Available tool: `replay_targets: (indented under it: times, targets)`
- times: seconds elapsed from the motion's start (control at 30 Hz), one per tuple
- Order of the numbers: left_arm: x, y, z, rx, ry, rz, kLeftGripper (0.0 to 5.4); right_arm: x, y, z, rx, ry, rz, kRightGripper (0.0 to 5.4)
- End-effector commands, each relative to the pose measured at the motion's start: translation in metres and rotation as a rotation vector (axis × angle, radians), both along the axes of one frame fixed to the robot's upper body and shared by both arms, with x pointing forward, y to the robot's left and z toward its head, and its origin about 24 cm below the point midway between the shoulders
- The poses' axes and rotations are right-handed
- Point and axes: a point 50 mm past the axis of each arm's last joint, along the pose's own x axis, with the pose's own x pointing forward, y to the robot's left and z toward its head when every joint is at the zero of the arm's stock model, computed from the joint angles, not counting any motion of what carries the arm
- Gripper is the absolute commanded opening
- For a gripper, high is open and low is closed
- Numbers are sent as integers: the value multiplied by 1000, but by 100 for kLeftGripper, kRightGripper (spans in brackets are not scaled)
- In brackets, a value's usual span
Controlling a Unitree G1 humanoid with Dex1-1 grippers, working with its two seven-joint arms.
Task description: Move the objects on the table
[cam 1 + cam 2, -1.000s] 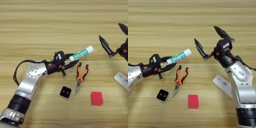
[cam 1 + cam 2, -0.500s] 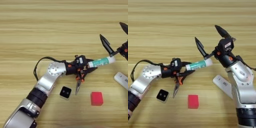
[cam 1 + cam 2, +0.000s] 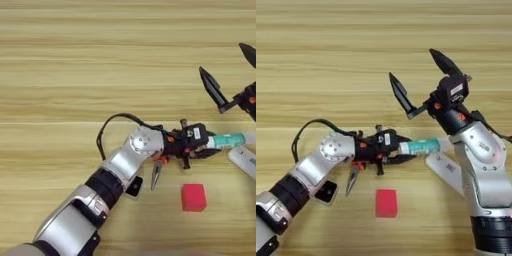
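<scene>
I will let go of the white-and-green tube with my left gripper on the table (image 3: 220,140) between the red cube and my right gripper.
My left gripper (image 3: 405,150) is stretched far to the right, low over the table (image 3: 75,60), and is shut on the white-and-green tube (image 3: 423,146). The tube lies level with its cap end pointing right, close under my right arm. Above it my right gripper (image 3: 418,70) hangs open, fingers spread wide and holding nothing. The red cube (image 3: 193,197) sits just in front of the left gripper. The orange-handled pliers (image 3: 352,178) and the small black block (image 3: 326,192) lie partly hidden under my left forearm.
A separate white box lies on the table just right of the tube. The wooden top stretches away behind both arms.
My left gripper has carried the tube to the right, over the pliers, until it is under the right gripper. The right gripper has stayed open and has barely moved.
</scene>
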Motion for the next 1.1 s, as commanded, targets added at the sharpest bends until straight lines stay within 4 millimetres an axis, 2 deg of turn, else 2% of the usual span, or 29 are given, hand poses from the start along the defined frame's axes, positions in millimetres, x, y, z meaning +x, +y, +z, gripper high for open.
replay_targets:
  times: [0.03, 0.63, 0.83, 0.87, 1.1]
  targets:
    - [7, -9, 3, 35, -36, 29, 160, -1, 3, 2, 7, -14, 3, 540]
    - [15, -5, -17, 139, -54, 172, 160, -3, 3, 2, 17, -15, -3, 540]
    - [8, -7, -19, 140, -55, 116, 160, -3, 5, 2, 19, -14, -2, 540]
    - [7, -7, -18, 135, -56, 104, 196, -3, 5, 2, 19, -13, -2, 540]
    - [6, -7, -15, 122, -60, 82, 262, -2, 5, 1, 21, -13, -3, 540]
